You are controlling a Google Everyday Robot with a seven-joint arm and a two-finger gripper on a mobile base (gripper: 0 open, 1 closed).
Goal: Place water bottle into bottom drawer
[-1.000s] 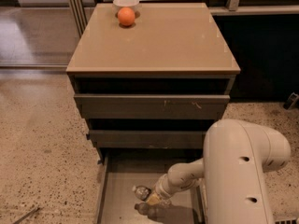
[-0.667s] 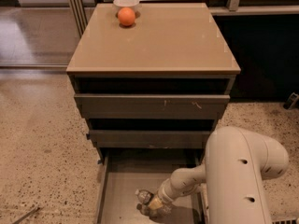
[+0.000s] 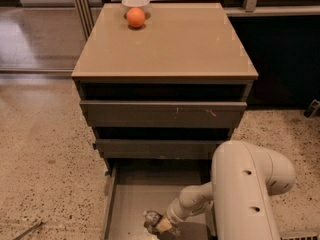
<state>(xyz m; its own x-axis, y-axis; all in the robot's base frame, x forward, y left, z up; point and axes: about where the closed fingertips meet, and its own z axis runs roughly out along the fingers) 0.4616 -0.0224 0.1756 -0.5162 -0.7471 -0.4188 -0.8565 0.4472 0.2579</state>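
The water bottle, now held low inside the bottom drawer, will be let go by my gripper on the front part of the bottom drawer's grey bottom (image 3: 153, 223).
The bottom drawer (image 3: 132, 196) is pulled open at the foot of the cabinet and shows a flat grey floor. My gripper (image 3: 160, 225) reaches down into it from the right, low over the front part of the floor. It is shut on the water bottle (image 3: 150, 217), a small clear crinkled bottle lying at its tip, just above or on the drawer floor. The bottle's cap and label are hard to make out. The bulky white arm (image 3: 245, 194) hides the drawer's right side.
An orange ball (image 3: 135, 17) and a white bowl (image 3: 135, 2) sit at the back left of the cabinet top (image 3: 175, 49). The two upper drawers (image 3: 162, 114) are nearly closed. Speckled floor lies on both sides, with a dark rod (image 3: 22, 231) at lower left.
My gripper has moved lower and toward the drawer's front with the bottle at its tip. The arm has swung slightly down. The ball and bowl have not moved.
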